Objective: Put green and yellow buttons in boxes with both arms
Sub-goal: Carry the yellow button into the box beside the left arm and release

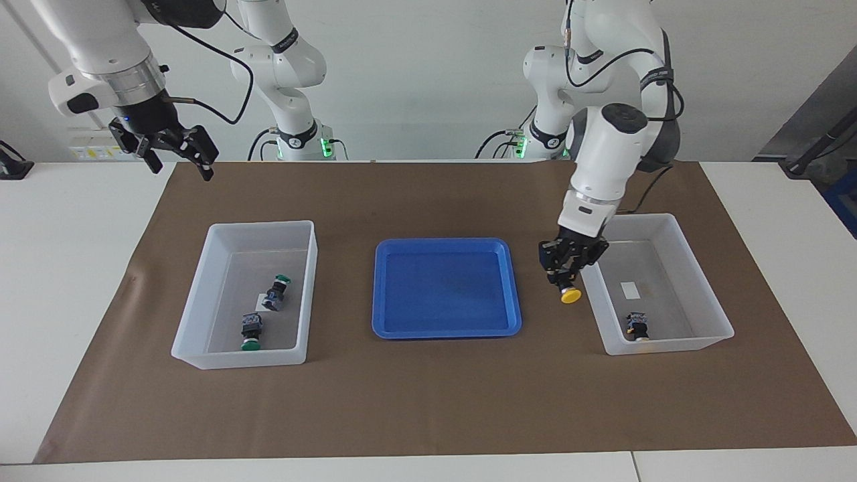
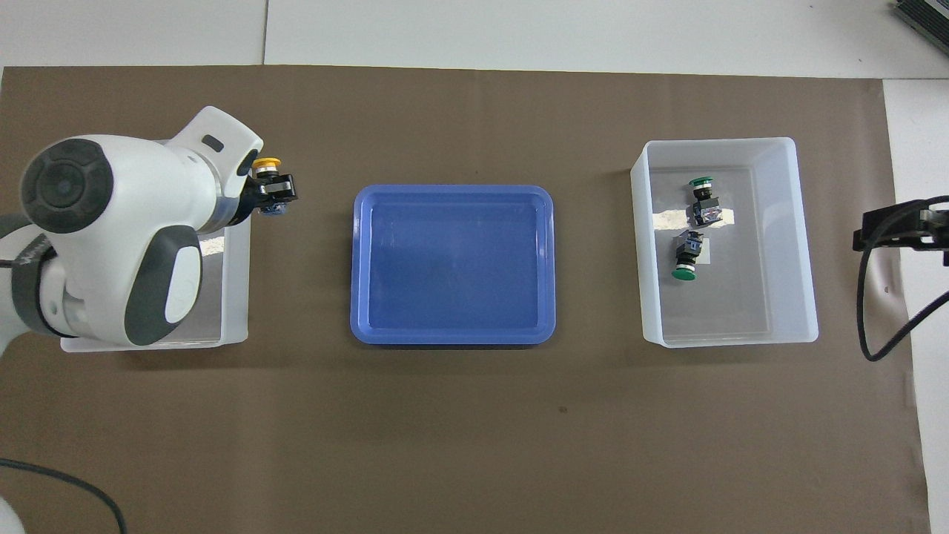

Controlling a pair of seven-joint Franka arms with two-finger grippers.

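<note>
My left gripper should set the yellow button down and release it beside the other yellow button [image 2: 197, 190], on the side of that button that is away from the blue tray.
My left gripper [image 1: 568, 276] is shut on a yellow button [image 1: 570, 294], cap sideways toward the facing camera, held over the mat beside the rim of the box [image 1: 663, 345] at the left arm's end. That box holds another yellow button [image 1: 637, 326]. In the overhead view the left gripper [image 2: 270, 194] and its yellow button [image 2: 265, 163] show, and the arm covers most of that box [image 2: 233, 297]. The other box [image 1: 261, 226] [image 2: 719, 141] holds two green buttons [image 1: 276, 291] [image 1: 251, 331] [image 2: 700, 200] [image 2: 686, 259]. My right gripper [image 1: 175, 155] [image 2: 904, 226] waits open and empty, raised over the table's edge at the right arm's end.
A shallow blue tray [image 1: 445, 331] [image 2: 452, 191] lies between the two boxes with nothing in it. A brown mat [image 1: 428, 402] covers the table under everything. A black cable [image 2: 867, 326] hangs from the right arm.
</note>
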